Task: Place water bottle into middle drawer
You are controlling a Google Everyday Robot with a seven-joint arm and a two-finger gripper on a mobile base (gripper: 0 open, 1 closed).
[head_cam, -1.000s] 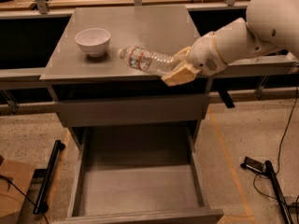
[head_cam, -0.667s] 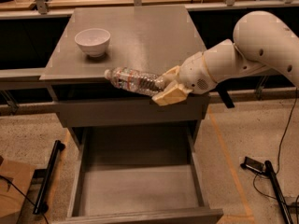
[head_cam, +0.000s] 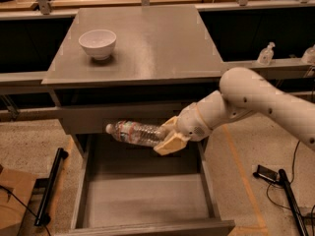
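Observation:
I should let go of the water bottle on the bare bottom toward the front of the middle drawer [head_cam: 136,197].
The water bottle [head_cam: 133,132] is clear crinkled plastic with a white cap pointing left. It lies level in the air in front of the cabinet, above the back of the open middle drawer [head_cam: 147,200]. My gripper [head_cam: 170,136] is shut on the bottle's base end, with tan fingers [head_cam: 171,143] around it. The white arm reaches in from the right. The drawer is a deep grey tray pulled out toward the camera, and its floor is bare.
A white bowl [head_cam: 98,43] stands at the back left of the cabinet top [head_cam: 162,43]. A pump-top dispenser bottle [head_cam: 266,54] stands on a ledge at the right. A black stand [head_cam: 49,191] lies on the floor at the left, cables at the right.
The gripper has carried the bottle down and left, from over the cabinet top's front edge to below it, in front of the cabinet and above the open drawer.

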